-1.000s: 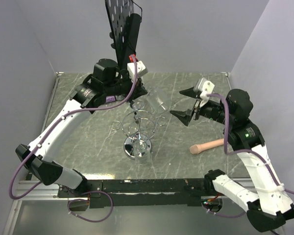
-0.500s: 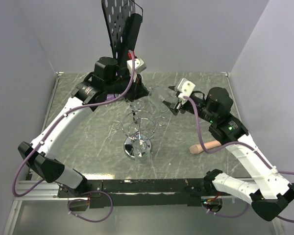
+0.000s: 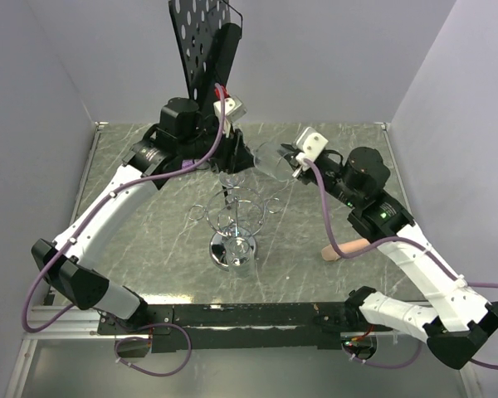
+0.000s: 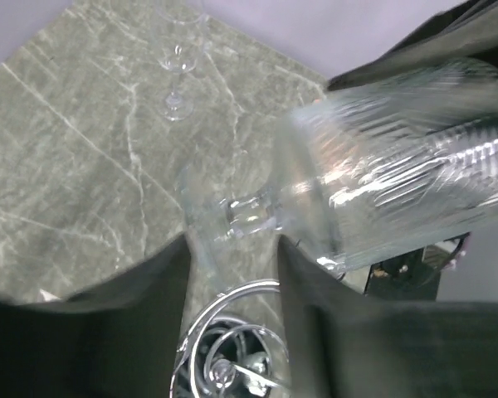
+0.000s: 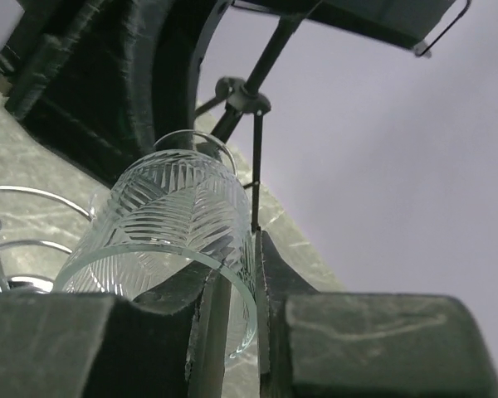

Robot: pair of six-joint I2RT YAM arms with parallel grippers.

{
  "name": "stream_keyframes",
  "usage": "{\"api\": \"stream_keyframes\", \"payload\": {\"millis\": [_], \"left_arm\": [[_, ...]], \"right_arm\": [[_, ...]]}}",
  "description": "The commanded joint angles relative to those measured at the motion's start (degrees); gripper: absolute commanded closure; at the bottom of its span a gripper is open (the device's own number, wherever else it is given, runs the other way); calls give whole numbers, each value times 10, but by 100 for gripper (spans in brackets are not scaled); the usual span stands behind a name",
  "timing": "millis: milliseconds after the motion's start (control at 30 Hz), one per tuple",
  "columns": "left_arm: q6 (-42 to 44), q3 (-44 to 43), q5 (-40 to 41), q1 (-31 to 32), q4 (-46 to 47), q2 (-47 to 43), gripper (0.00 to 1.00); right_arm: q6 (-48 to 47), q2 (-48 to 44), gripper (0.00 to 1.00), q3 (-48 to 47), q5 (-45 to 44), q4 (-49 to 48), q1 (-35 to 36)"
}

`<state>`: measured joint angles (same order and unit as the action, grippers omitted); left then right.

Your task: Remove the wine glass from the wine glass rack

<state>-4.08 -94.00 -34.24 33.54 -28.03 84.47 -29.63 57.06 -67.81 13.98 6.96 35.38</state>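
Observation:
The robot's right gripper will put the wine glass down on the marble table [image 3: 359, 185] behind the wooden handle.
The wine glass [image 3: 270, 157], clear with a cut pattern, lies on its side in the air above the back of the chrome wine glass rack [image 3: 232, 217]. My right gripper [image 3: 292, 163] is shut on its rim. In the right wrist view one finger [image 5: 212, 323] is inside the bowl [image 5: 174, 220] and the other is outside. My left gripper [image 3: 242, 157] is open at the stem end. In the left wrist view the stem [image 4: 249, 211] and foot [image 4: 201, 222] sit at the tips of the spread fingers [image 4: 108, 319], with rack loops [image 4: 232, 348] below.
A black perforated music stand [image 3: 203, 41] on a tripod rises behind the left arm, its legs [image 5: 241, 95] close to the glass. A pink flashlight-shaped object [image 3: 349, 247] lies on the marble table [image 3: 133, 224] at the right. The rack's round base [image 3: 232, 250] stands mid-table.
My right gripper swung left to the glass and shut on its rim. My left gripper, shut at the stem before, has opened.

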Motion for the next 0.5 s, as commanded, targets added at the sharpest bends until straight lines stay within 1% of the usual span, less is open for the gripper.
{"api": "stream_keyframes", "payload": {"millis": [0, 33, 67, 100, 133, 167, 267, 300, 467], "left_arm": [[-1, 11, 4, -4, 43, -31, 35], [4, 17, 14, -4, 42, -35, 25], [9, 21, 19, -3, 41, -40, 19], [16, 28, 22, -4, 40, -45, 16], [21, 34, 22, -3, 38, -52, 9], [26, 39, 22, -4, 37, -55, 1], [34, 58, 21, -4, 37, -72, 0], [55, 65, 19, -4, 39, -77, 0], [83, 81, 7, -4, 36, -91, 0]], "right_arm": [[11, 2, 100, -14, -31, -36, 1], [11, 4, 100, -18, -33, -31, 1], [10, 4, 100, -21, -39, -25, 0], [5, 4, 100, -24, -47, -19, -1], [3, 2, 100, -28, -51, -13, -4], [3, 2, 100, -29, -55, -8, -7], [7, 0, 100, -37, -60, 10, -25], [14, -1, 100, -40, -60, 19, -33], [47, 6, 100, -63, -49, 71, -88]]}}
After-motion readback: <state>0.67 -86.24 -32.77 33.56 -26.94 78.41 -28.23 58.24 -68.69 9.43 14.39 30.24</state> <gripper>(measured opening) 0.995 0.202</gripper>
